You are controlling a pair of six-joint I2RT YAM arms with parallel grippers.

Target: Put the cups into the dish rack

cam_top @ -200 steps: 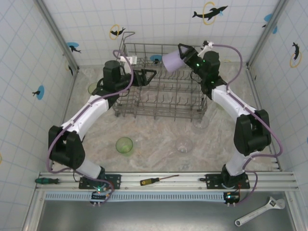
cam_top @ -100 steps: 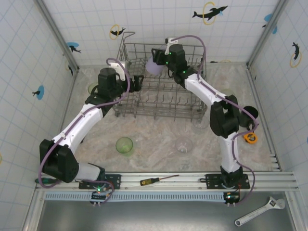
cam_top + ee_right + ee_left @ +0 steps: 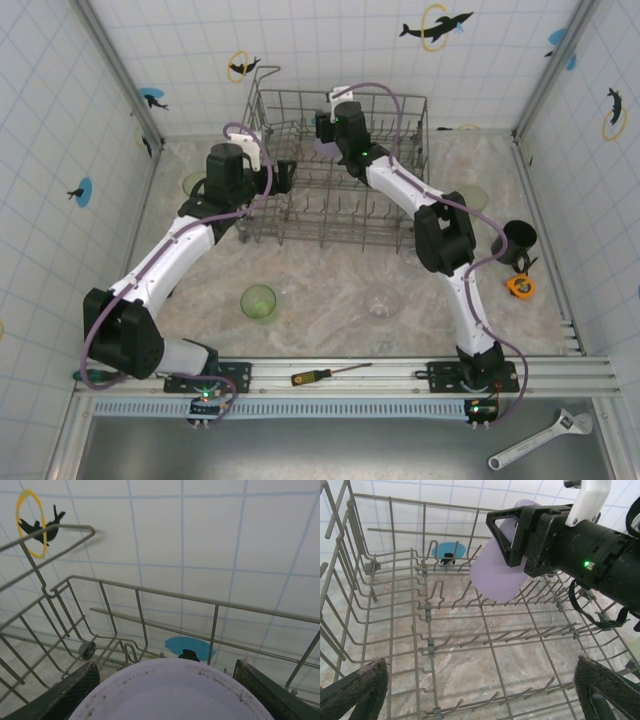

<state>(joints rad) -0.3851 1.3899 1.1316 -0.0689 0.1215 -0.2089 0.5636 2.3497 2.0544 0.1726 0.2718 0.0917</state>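
Note:
Next, my right gripper releases the lavender cup among the rear pegs of the rack (image 3: 321, 165), near the fingers of my left gripper.
The grey wire dish rack (image 3: 400, 215) stands at the back of the table. My right gripper (image 3: 326, 136) reaches in over the rack's back left part, shut on the lavender cup (image 3: 499, 567), held tilted above the tines. From the right wrist the cup (image 3: 172, 692) bulges between both fingers (image 3: 67, 695). My left gripper (image 3: 288, 176) is open at the rack's left side, its fingers (image 3: 355, 690) wide apart over the rack floor (image 3: 485, 645) with nothing between them. On the table stand a green tumbler (image 3: 258, 302), a clear glass (image 3: 383, 300) and the black mug (image 3: 518, 238).
Another green tumbler (image 3: 195, 183) sits left of the rack and one (image 3: 472, 197) right of it. A clear glass (image 3: 415, 258) stands at the rack's front right corner. A tape measure (image 3: 519, 286) lies by the mug. A screwdriver (image 3: 325, 375) and wrench (image 3: 540, 440) lie at the near edge.
The right arm has swung left and carried the lavender cup over the back left of the rack. The left gripper has drawn back slightly at the rack's left side.

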